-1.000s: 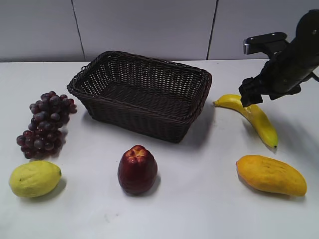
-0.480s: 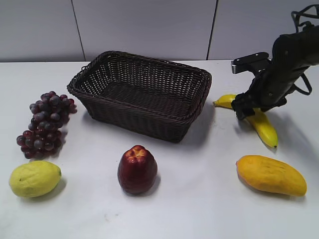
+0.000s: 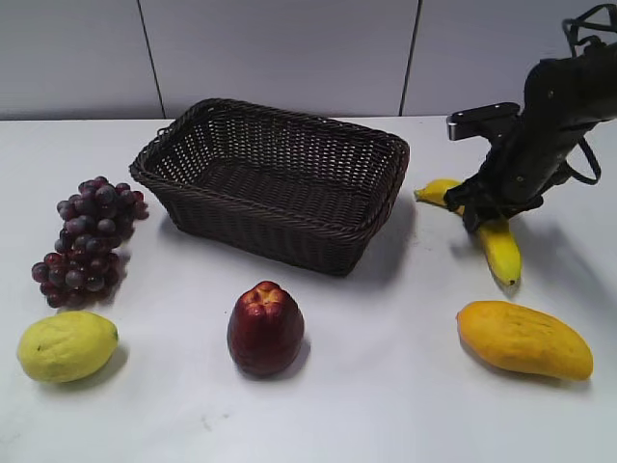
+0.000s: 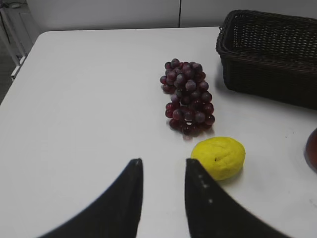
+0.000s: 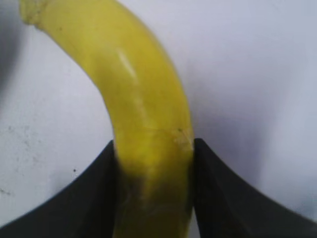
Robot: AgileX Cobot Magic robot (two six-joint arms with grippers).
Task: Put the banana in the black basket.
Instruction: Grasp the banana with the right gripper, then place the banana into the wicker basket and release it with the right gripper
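Next, my right gripper sets the banana down on the bottom of the black basket, near the basket's back side (image 3: 289, 190), away from the apple.
The banana (image 3: 499, 249) lies on the white table to the right of the black basket (image 3: 386, 207); its stem end points toward the basket. My right gripper (image 3: 479, 208) is down over the banana's middle, and in the right wrist view both fingers press against the banana's (image 5: 148, 124) sides, shut on it. The banana seems to rest on or just above the table. The basket is empty and its corner shows in the left wrist view (image 4: 267, 54). My left gripper (image 4: 163, 166) is open and empty above the table's left part.
An orange-yellow mango (image 3: 523, 339) lies in front of the banana. A red apple (image 3: 265, 328) stands in front of the basket. Purple grapes (image 3: 89, 239) and a lemon (image 3: 66, 345) lie at the left; both also show in the left wrist view, grapes (image 4: 187, 96) and lemon (image 4: 219, 157).
My right gripper came down onto the banana and closed on it. The banana has turned, its far tip swinging left and nearer the basket side. The left arm has not moved.
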